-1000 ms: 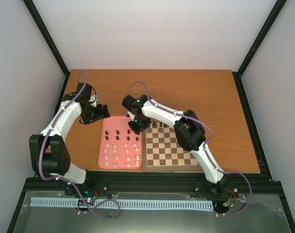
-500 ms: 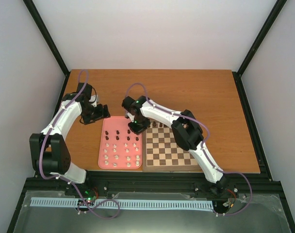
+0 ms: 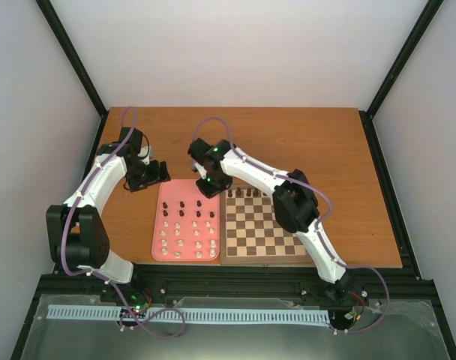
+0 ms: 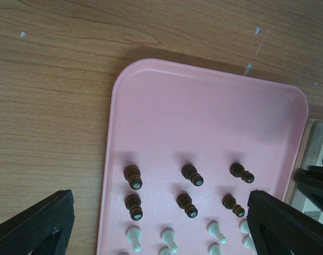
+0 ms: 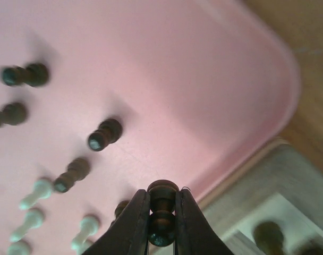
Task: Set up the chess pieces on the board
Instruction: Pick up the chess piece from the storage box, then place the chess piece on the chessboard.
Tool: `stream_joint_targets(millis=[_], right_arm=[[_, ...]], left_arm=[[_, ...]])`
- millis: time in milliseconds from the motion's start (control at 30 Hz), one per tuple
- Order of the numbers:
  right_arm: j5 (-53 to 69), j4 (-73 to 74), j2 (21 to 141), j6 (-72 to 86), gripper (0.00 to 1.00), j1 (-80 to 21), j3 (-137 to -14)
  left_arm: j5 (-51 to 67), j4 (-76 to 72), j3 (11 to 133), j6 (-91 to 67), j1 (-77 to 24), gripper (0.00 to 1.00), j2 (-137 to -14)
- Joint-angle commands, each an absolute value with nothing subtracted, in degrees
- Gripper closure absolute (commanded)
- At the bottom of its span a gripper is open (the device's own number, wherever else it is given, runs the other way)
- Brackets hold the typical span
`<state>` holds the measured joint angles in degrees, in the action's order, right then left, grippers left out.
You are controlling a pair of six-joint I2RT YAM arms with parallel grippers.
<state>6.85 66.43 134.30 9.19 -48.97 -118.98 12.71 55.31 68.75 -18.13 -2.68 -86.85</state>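
Next, my right gripper puts the dark brown chess piece down on the light square before the board's far corner point(image 3: 292, 200) opposite the pink tray.
My right gripper point(image 5: 162, 212) is shut on a dark brown chess piece point(image 5: 162, 190), held above the right edge of the pink tray point(image 5: 177, 79), next to the board point(image 5: 289, 186). From above, that gripper point(image 3: 211, 187) hangs at the tray's far right corner. Several dark pieces point(image 3: 247, 193) stand on the board's point(image 3: 262, 260) far row. More dark pieces point(image 4: 133, 177) and cream-white ones point(image 4: 133, 236) stand in rows on the tray point(image 4: 204, 117). My left gripper point(image 4: 161, 218) is open, high over the tray's far left part, holding nothing.
The pink tray point(image 3: 168, 191) lies directly left of the board, their edges nearly touching. Bare wooden table point(image 3: 303, 142) stretches behind both and to the right. Black frame posts stand at the table's corners.
The right gripper's jaws closed on a dark piece on the tray and rose a little with it, shifting toward the far edge. The left arm stayed put.
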Motion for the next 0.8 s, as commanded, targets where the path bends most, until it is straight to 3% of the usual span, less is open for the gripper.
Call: stream_joint_targets(millis=[0,133,533,767], right_arm=[[5.56,67.13,124.66,9.96,0.97,-46.91,-122.68],[3.62,67.74,117.19,12.36,0.97,-43.64,-116.69],[3.4,61.22,90.1,17.51,0.97,-23.89,-74.71],[4.48,58.65,90.07,15.48,0.97,-19.2,-68.03]], left_arm=[[12.31,55.24,71.09,-18.0,-2.77,0.01,-87.24],[12.21,55.37,71.73,-18.02,-2.76,0.0,-87.56],[12.52,55.42,72.34,-17.95,-2.76,0.0,-87.89],[12.49,55.37,72.5,-17.75,-2.73,0.0,-88.04]])
